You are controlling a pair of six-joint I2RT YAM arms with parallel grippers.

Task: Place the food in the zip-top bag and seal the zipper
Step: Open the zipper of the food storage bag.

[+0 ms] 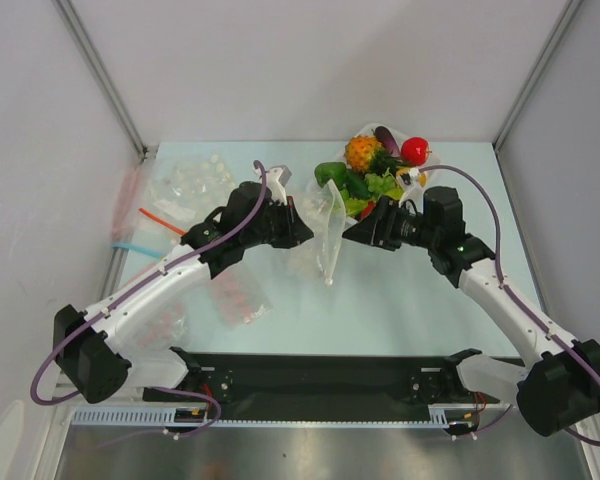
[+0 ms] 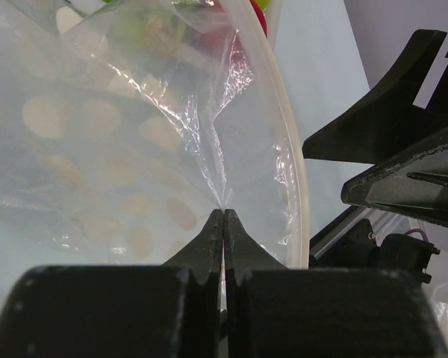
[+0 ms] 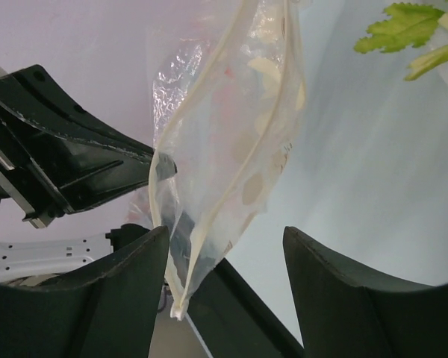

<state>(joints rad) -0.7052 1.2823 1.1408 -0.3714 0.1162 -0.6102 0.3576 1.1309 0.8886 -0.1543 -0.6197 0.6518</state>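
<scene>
My left gripper pinches the bag's puckered film fold away from the zipper, so it should take the bag's zipper edge point(image 2: 302, 195) and spread its opening for food.
The clear zip-top bag point(image 1: 330, 232) hangs upright at mid-table between my two grippers. My left gripper point(image 1: 300, 232) is shut on the bag's film, and its closed tips point(image 2: 224, 212) pinch a puckered fold. The zipper strip point(image 2: 286, 134) curves along the bag's edge, and it also shows in the right wrist view point(image 3: 213, 228). My right gripper point(image 1: 354, 232) is open and empty, with the bag's lower corner point(image 3: 181, 298) hanging between its fingers point(image 3: 131, 287). The food point(image 1: 372, 165) is piled on a white tray behind the bag: pineapple, red tomato point(image 1: 414, 150), green pepper, lettuce point(image 3: 402, 27).
A clear packet with white dots point(image 1: 195, 180) lies at the back left. A packet with pink-red blobs point(image 1: 238, 300) lies by the left arm. A red strip point(image 1: 162, 220) and a blue strip point(image 1: 130, 246) lie at the left edge.
</scene>
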